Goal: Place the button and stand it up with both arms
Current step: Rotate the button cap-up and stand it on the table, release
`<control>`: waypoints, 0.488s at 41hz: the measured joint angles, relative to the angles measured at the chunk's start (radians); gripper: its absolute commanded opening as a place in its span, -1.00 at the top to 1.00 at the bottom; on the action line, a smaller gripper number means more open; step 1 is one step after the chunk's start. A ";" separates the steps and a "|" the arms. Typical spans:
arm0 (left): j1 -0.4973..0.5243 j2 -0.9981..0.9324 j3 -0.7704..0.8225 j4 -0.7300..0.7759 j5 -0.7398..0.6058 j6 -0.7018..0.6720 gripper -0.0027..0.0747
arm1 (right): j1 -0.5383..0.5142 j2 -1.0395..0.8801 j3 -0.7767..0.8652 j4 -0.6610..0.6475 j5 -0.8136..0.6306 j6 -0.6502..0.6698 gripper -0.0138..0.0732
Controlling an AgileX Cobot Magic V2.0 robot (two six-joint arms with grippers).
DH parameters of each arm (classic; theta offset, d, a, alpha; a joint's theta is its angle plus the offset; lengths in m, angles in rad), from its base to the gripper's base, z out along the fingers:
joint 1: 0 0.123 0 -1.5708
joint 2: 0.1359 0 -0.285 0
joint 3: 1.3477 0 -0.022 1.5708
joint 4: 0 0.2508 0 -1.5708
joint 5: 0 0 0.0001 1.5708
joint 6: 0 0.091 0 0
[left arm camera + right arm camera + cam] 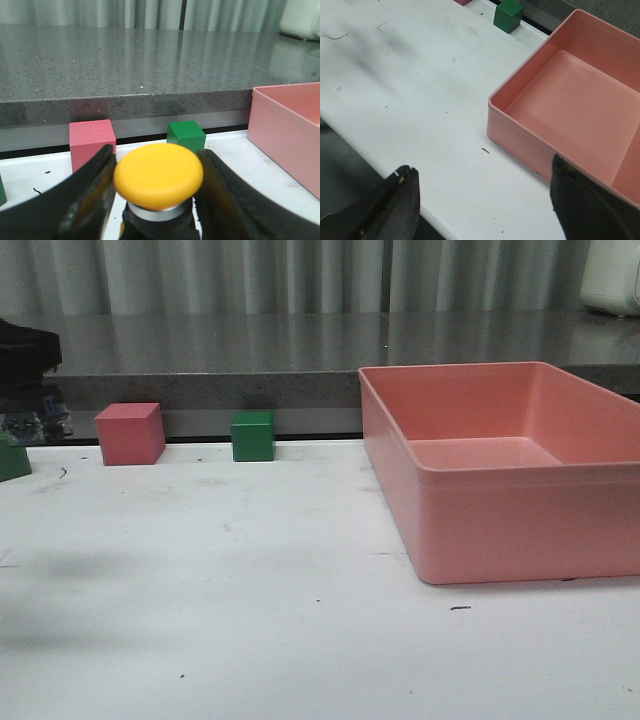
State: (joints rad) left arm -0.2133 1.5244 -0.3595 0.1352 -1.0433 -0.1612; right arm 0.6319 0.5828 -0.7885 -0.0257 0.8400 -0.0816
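Note:
The button, now held in that gripper's shut fingers, will be released by my left gripper on the bare white table [90, 542], at a spot in front of the red cube.
The button [159, 175] shows in the left wrist view: a yellow mushroom cap over a pale collar and a dark base, which also shows at the front view's left edge. My left gripper [156, 151] is shut on it, with a black finger [90, 195] pressed to each side of the cap. Whether the base touches the table is hidden. My right gripper [482, 165] is open with nothing between its fingers, over the white table's near edge [435, 220] beside the pink bin's corner. Only part of my left gripper shows in the front view.
A large pink bin [500, 520] fills the table's right side. A red cube [130, 433] and a green cube [253, 435] stand at the back edge, with another green cube [12, 458] at far left. A grey counter [300, 360] runs behind.

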 measured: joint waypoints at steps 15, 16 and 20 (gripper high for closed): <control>0.000 0.280 -0.016 -0.012 -0.079 0.000 0.21 | 0.000 0.000 0.000 0.000 0.000 0.003 -0.61; 0.000 0.290 -0.018 -0.016 -0.079 0.000 0.21 | 0.000 0.000 0.000 0.000 0.000 0.003 -0.61; 0.000 0.320 -0.027 -0.024 -0.081 0.000 0.21 | 0.000 0.000 0.000 0.000 0.000 0.003 -0.61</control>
State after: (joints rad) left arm -0.2133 1.8444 -0.3864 0.1112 -1.1241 -0.1612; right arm 0.6319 0.5828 -0.7885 -0.0257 0.8400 -0.0788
